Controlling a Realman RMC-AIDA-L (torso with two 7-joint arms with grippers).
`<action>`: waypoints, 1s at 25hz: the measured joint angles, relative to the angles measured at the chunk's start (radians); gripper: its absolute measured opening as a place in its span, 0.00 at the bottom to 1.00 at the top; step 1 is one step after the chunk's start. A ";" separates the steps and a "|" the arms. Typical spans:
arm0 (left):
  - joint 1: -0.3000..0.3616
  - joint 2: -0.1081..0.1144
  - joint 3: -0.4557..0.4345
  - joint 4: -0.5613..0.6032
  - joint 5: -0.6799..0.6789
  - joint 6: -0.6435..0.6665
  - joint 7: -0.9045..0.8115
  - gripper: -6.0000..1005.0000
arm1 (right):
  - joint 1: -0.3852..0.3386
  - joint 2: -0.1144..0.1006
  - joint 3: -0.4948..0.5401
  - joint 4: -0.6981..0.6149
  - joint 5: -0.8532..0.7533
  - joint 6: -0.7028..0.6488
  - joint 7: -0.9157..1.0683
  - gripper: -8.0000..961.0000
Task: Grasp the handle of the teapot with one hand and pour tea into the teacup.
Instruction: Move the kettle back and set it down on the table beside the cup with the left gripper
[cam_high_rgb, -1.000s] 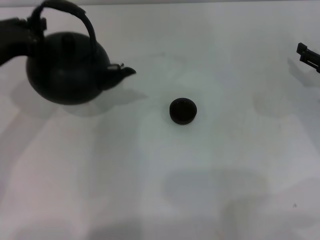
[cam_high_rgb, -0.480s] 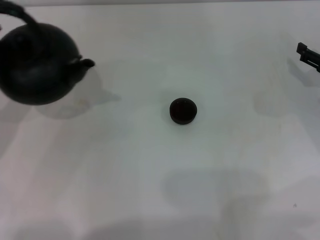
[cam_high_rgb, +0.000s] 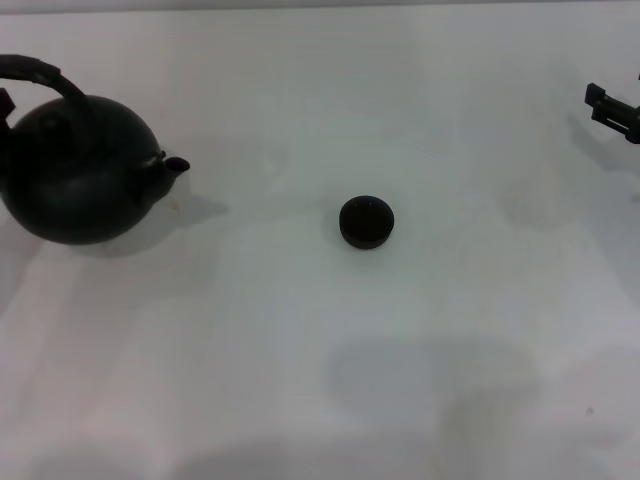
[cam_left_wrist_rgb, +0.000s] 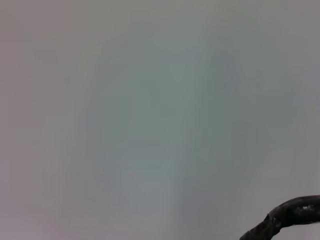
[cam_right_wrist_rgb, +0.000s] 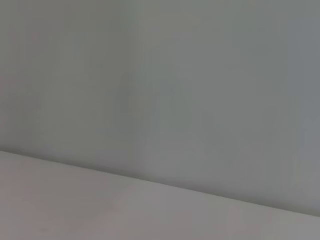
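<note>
I need to use my left gripper to set the teapot down and let go of it on the white table (cam_high_rgb: 109, 232) by its shadow, a wide gap from the teacup.
The large matte black teapot (cam_high_rgb: 78, 180) is at the far left of the head view, upright, with its short spout (cam_high_rgb: 175, 164) pointing right toward the teacup. Its shadow lies close under it on the white table (cam_high_rgb: 300, 330). The dark arched handle (cam_high_rgb: 38, 72) rises over its top and runs off the left edge; a piece of the handle (cam_left_wrist_rgb: 292, 212) also shows in the left wrist view. Only a sliver of my left gripper (cam_high_rgb: 4, 102) shows, at the left edge beside the handle. The small dark teacup (cam_high_rgb: 366, 221) stands alone mid-table. My right gripper (cam_high_rgb: 612, 108) hangs at the far right edge.
A wide stretch of bare white table separates the teapot's spout from the teacup. The right wrist view holds only the table surface (cam_right_wrist_rgb: 100, 210) and a grey wall (cam_right_wrist_rgb: 200, 90).
The teapot has travelled left, away from the teacup, then come down lower with its shadow now tight beneath it. The teacup has not moved. The right gripper has shifted slightly.
</note>
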 joint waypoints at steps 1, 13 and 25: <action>-0.016 0.000 0.000 -0.026 0.000 0.001 0.019 0.11 | 0.000 0.000 0.000 0.000 0.000 0.000 0.000 0.89; -0.087 0.000 -0.025 -0.159 -0.011 0.002 0.098 0.11 | 0.000 0.002 0.000 0.000 0.000 -0.004 0.000 0.89; -0.114 0.001 -0.025 -0.213 -0.024 0.004 0.112 0.11 | 0.012 0.007 0.000 0.000 0.000 -0.009 0.000 0.89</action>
